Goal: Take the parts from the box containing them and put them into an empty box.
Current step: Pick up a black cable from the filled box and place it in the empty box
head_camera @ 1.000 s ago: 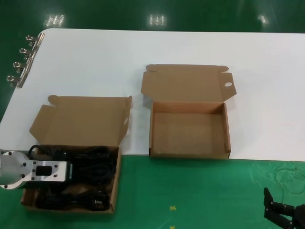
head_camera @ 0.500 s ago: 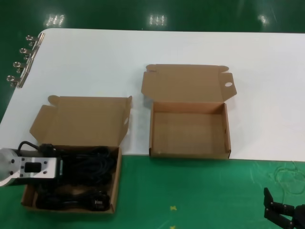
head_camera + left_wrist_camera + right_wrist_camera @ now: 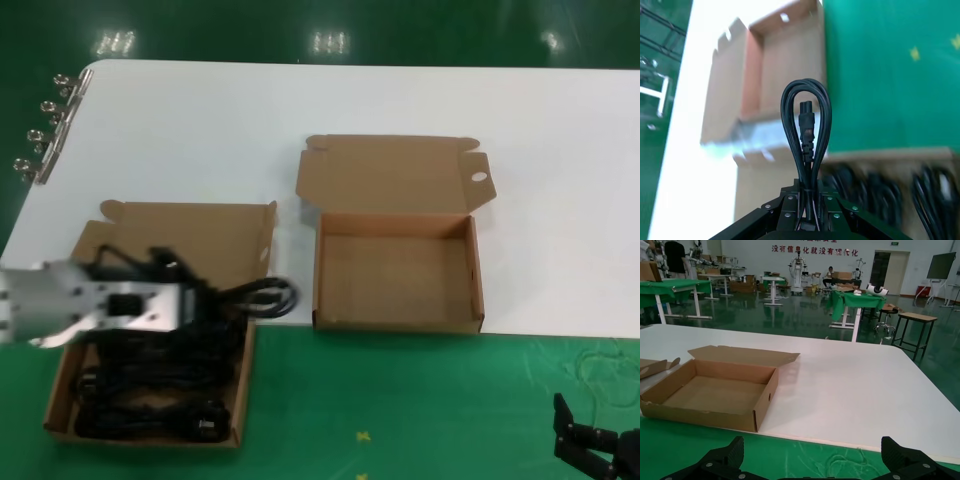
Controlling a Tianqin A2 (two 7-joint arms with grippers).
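Observation:
My left gripper has the black power cord. It will lay the cord across the middle of the empty brown box's bottom (image 3: 422,273) (image 3: 792,44).
My left gripper (image 3: 205,305) is shut on a black power cord (image 3: 258,298), lifted above the plain-lidded brown box (image 3: 120,250) at the front left. The cord's loop sticks out toward the empty box. In the left wrist view the looped cord (image 3: 806,130) rises from between my closed fingers (image 3: 790,205). Several more black cords (image 3: 150,395) lie in the plain box. The empty brown box (image 3: 478,290), its lid with a small oval hole (image 3: 478,177), stands to the right. My right gripper (image 3: 590,445) is open and parked at the front right, over green cloth.
Metal binder clips (image 3: 45,140) line the white table's far left edge. The green cloth (image 3: 420,400) covers the front, with small yellow marks (image 3: 362,436). The empty box also shows in the right wrist view (image 3: 715,390).
My left gripper has risen out of the plain box and moved right, carrying one cord. The right arm has not moved.

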